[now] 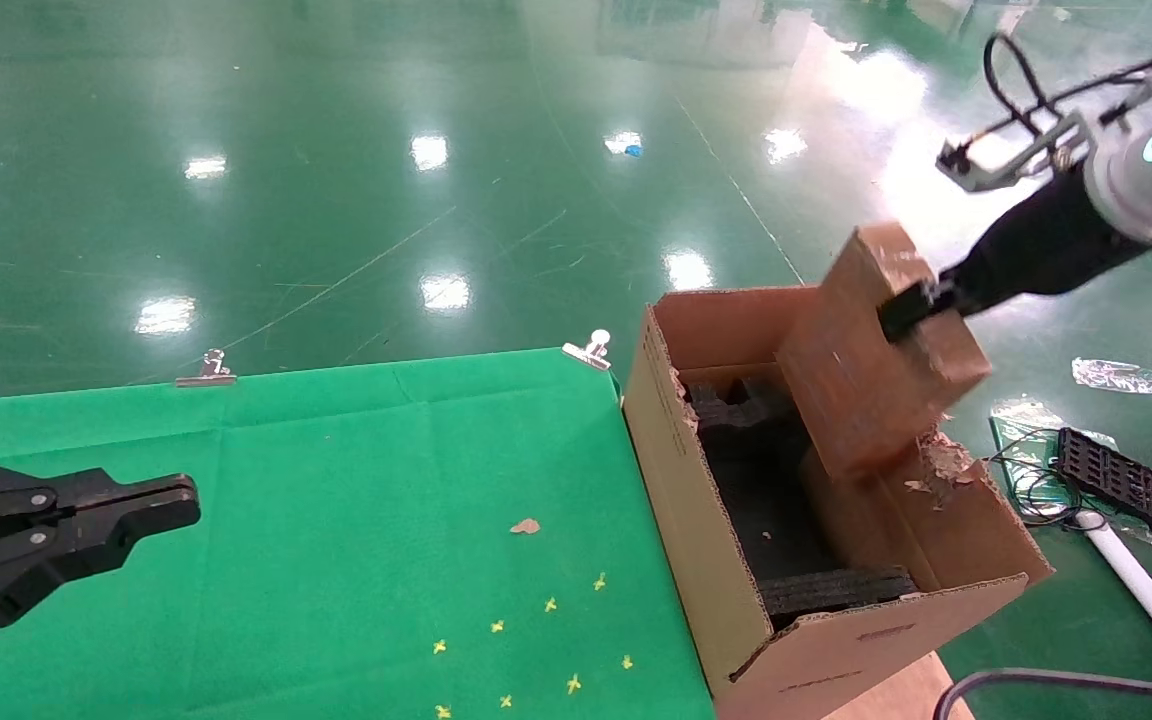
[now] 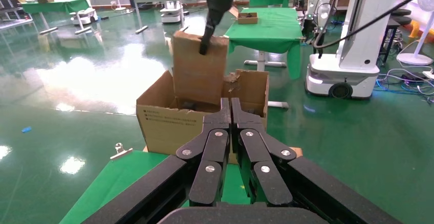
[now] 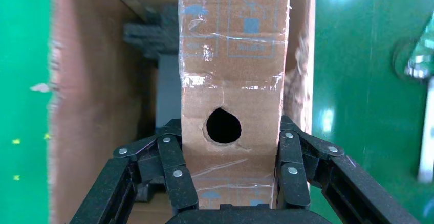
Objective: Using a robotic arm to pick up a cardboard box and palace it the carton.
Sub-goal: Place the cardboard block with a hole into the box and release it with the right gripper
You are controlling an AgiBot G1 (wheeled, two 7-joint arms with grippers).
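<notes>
The robot's right gripper will set the cardboard box down inside the carton [image 1: 872, 490] [image 3: 240, 109], against the carton's torn side.
My right gripper [image 1: 921, 305], on the white robotic arm [image 1: 1141, 180], is shut on the small brown cardboard box [image 1: 876, 360]. It holds the box tilted, its lower end inside the open top of the large carton [image 1: 696, 520], which stands right of the table. In the right wrist view the box [image 3: 231, 75] shows tape strips and a round hole, gripped between my fingers [image 3: 290, 157], with the carton's black foam [image 3: 153, 35] below. In the left wrist view the box [image 2: 198, 70] hangs over the carton [image 2: 164, 121]. My left gripper [image 2: 230, 104] is shut and empty, parked over the table's left side [image 1: 176, 500].
A green cloth covers the table [image 1: 336, 480], held by metal clips [image 1: 591, 348]. The carton's right flap [image 1: 946, 460] is torn and ragged. A black tray [image 1: 1126, 482], cables and plastic bags lie on the floor at right. Other tables and a white robot base [image 2: 353, 55] stand beyond.
</notes>
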